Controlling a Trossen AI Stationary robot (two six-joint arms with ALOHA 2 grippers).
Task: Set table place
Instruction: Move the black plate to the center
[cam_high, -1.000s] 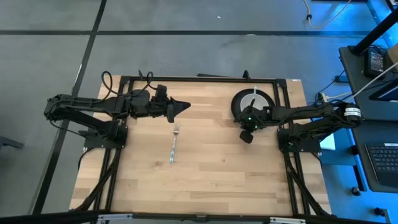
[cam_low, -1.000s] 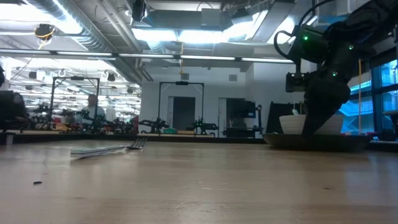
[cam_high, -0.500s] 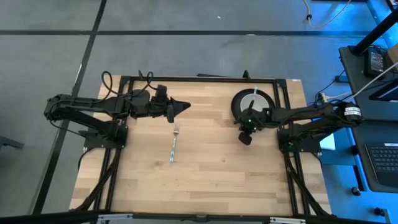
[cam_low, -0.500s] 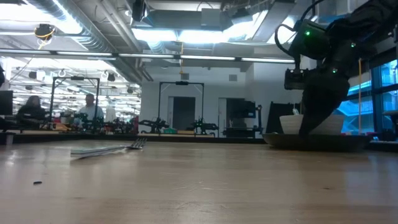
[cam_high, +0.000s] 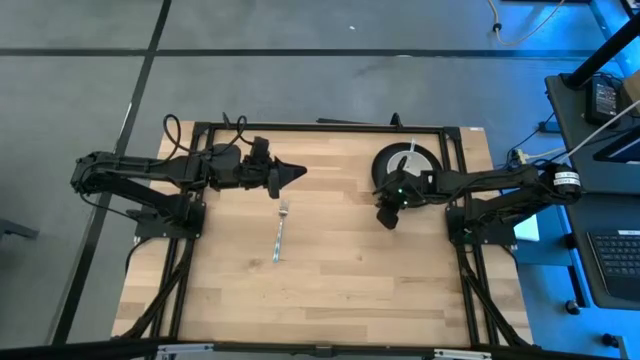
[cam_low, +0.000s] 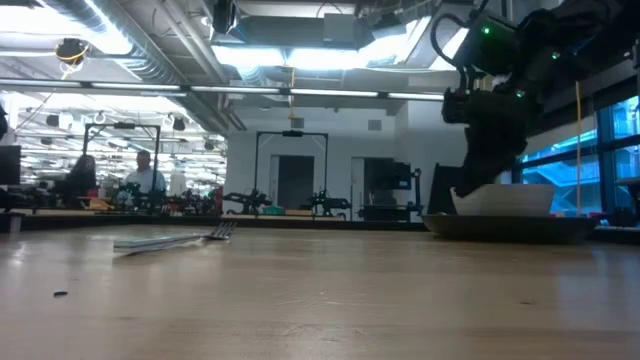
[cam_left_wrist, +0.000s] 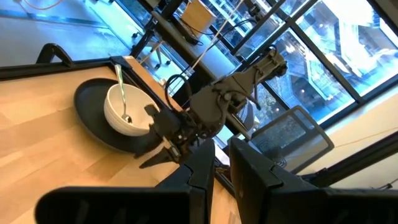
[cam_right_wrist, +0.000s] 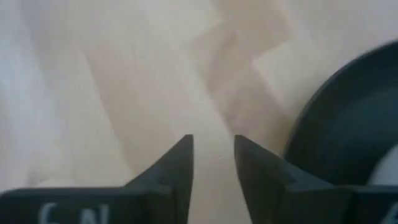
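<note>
The fingers of my right gripper straddle only wood beside the black plate, so I need to move over and pinch the plate's rim (cam_right_wrist: 306, 112) before I move the plate toward the fork.
A black plate (cam_high: 384, 160) lies at the table's far right, with a white bowl (cam_high: 409, 166) standing on it. A silver spoon (cam_left_wrist: 119, 87) rests in the bowl, its handle leaning on the rim. The silver fork (cam_high: 281, 232) lies flat on the wood left of centre. My right gripper (cam_high: 384, 219) hovers open just beyond the plate's near-left rim, with only bare table between its fingers (cam_right_wrist: 180, 158). At the far left, my left gripper (cam_high: 300, 172) hangs above the table and points toward the plate. A narrow gap separates its fingers (cam_left_wrist: 202, 171), which hold nothing.
Open wood spans the table's middle and near side (cam_high: 340, 290). Black frame rails (cam_high: 330, 126) edge the table. The low view shows the fork (cam_low: 175, 240) on the left, the plate (cam_low: 510, 228) on the right, and people far off in the room.
My right gripper has risen from the plate's near rim and gone a little toward the table's left edge. The plate, bowl, spoon and fork have stayed where they were.
</note>
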